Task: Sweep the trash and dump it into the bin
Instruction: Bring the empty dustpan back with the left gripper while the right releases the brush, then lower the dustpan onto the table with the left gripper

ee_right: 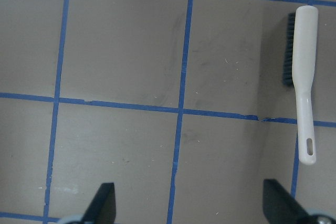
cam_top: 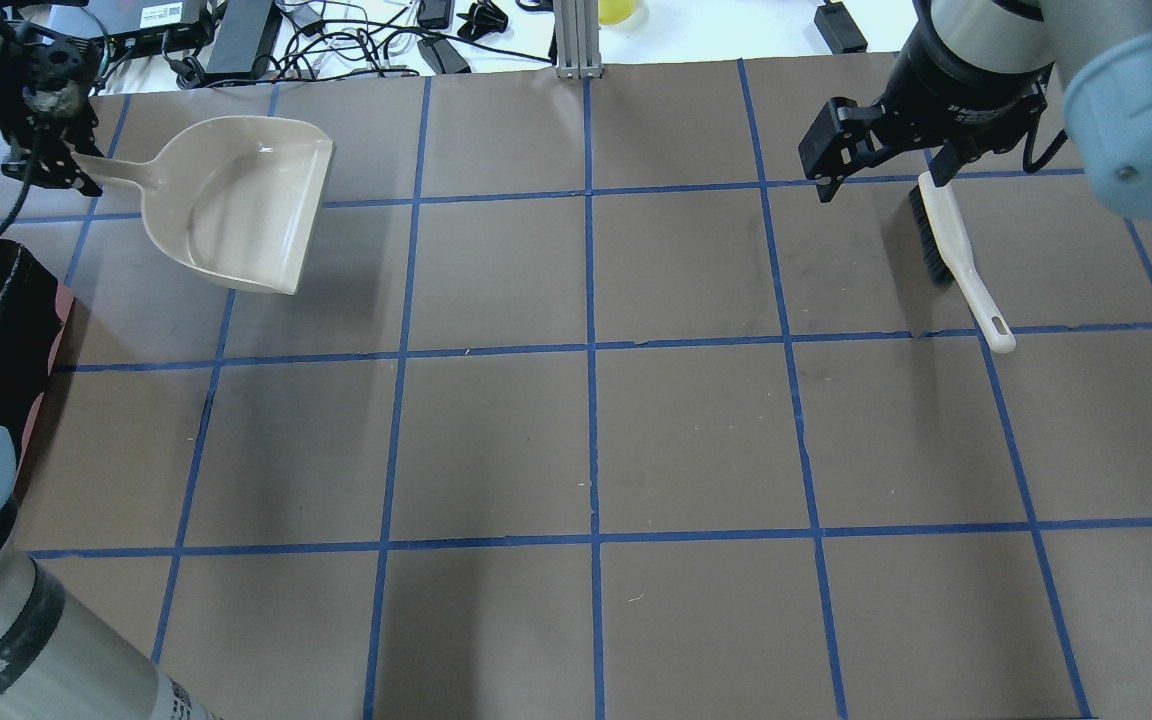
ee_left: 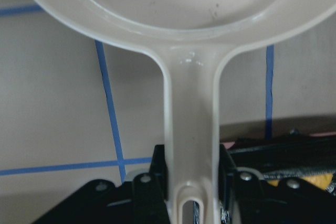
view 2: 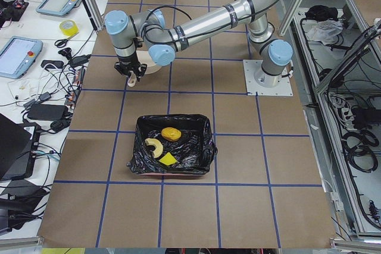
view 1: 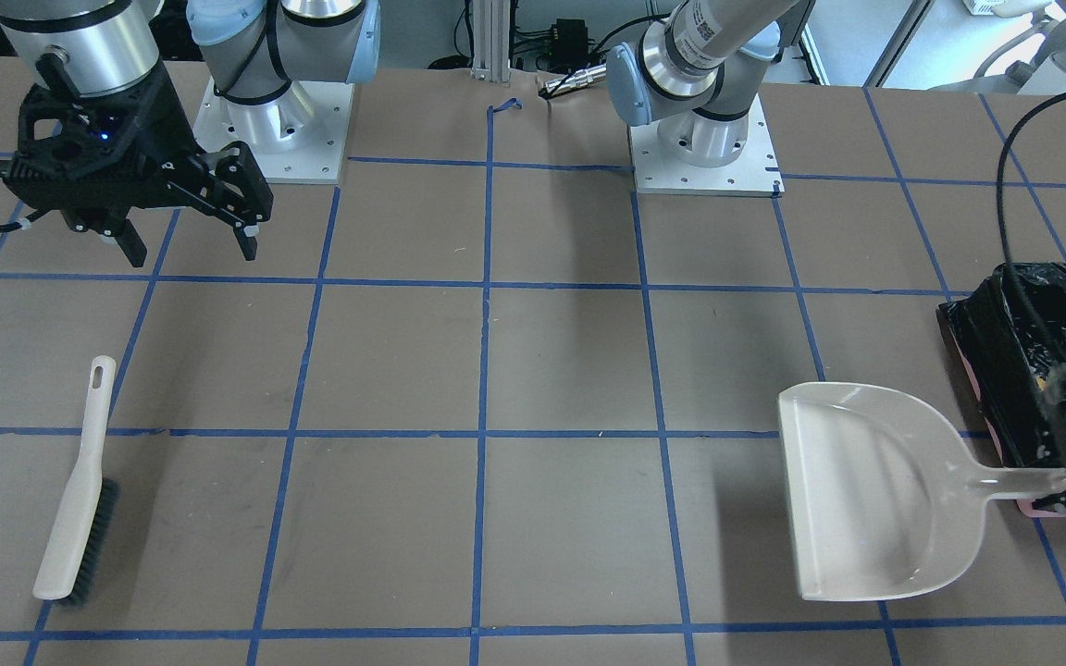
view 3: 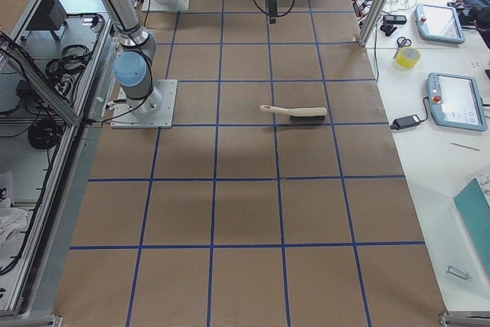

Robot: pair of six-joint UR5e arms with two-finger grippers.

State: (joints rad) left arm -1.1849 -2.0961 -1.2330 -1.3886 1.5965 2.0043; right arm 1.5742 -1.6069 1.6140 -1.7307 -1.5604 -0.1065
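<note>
The robot's left gripper should set the beige dustpan, now held beside the bin, down on the brown paper (view 1: pixel 709 537) between the brush and the bin.
The three trash pieces lie in the bin (view 2: pixel 205 147), a pink box lined with a black bag: an orange lump (view 2: pixel 171 133), a cream crescent (view 2: pixel 155 147) and a yellow wedge (view 2: pixel 167 159). The bin also shows at the picture's edge in the front view (view 1: pixel 1005 351) and the overhead view (cam_top: pixel 16 300). My left gripper (cam_top: pixel 48 150) is shut on the handle (ee_left: pixel 191 129) of the empty beige dustpan (view 1: pixel 875 490), beside the bin. My right gripper (view 1: pixel 191 245) is open and empty above the table. The brush (view 1: pixel 80 490) lies flat on the table, partly under the gripper in the overhead view.
The table is brown paper with a blue tape grid. Both arm bases (view 1: pixel 274 120) stand at its robot side. Cables and tablets lie beyond the far edge (cam_top: pixel 336 40). A black cable (view 1: pixel 1005 185) hangs near the bin.
</note>
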